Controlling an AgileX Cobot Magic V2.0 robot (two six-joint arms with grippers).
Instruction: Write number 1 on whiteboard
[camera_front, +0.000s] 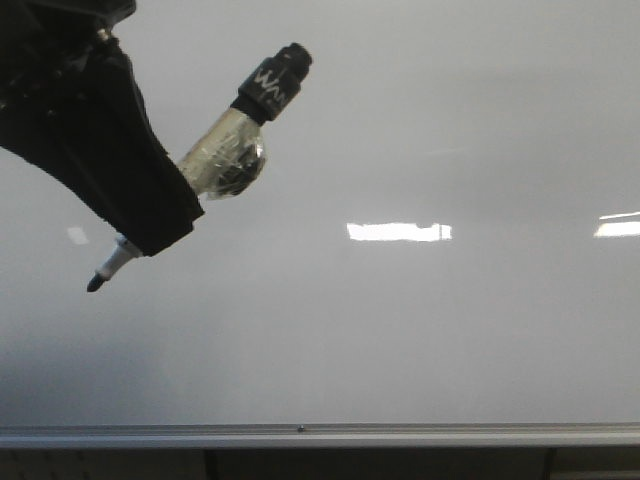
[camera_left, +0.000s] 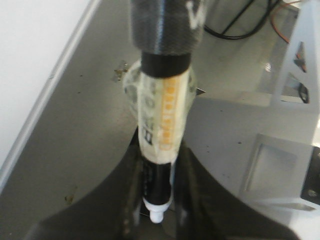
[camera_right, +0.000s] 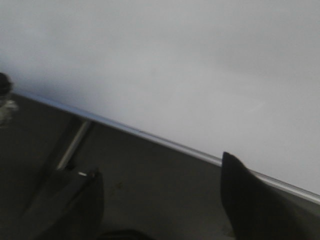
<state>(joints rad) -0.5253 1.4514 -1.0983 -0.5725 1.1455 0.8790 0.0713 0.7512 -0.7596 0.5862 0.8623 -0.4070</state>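
Note:
My right gripper will grip the marker at the thick black end (camera_front: 272, 85) (camera_right: 5, 84), above the clear tape and opposite the writing tip.
The whiteboard (camera_front: 420, 130) fills the front view, pale grey and glossy, with a silver strip (camera_front: 320, 434) along its lower edge. No number 1 shows on it. My left gripper (camera_front: 150, 225) is shut on a black marker (camera_front: 240, 140) wrapped in clear tape, at the upper left of the front view. The marker's dark tip (camera_front: 96, 284) points down-left in front of the board; I cannot tell whether it touches. The left wrist view shows the marker (camera_left: 162, 125) clamped between the dark fingers (camera_left: 132, 200). My right gripper (camera_right: 160, 190) is open and holds nothing, near the whiteboard's edge (camera_right: 165, 142).
Bright rectangular light reflections (camera_front: 398, 231) lie on the board at mid-right and at the far right (camera_front: 618, 227). A grey floor (camera_left: 75, 150) lies below the board, with cables (camera_left: 240, 25) and a metal bracket (camera_left: 280, 170) on it.

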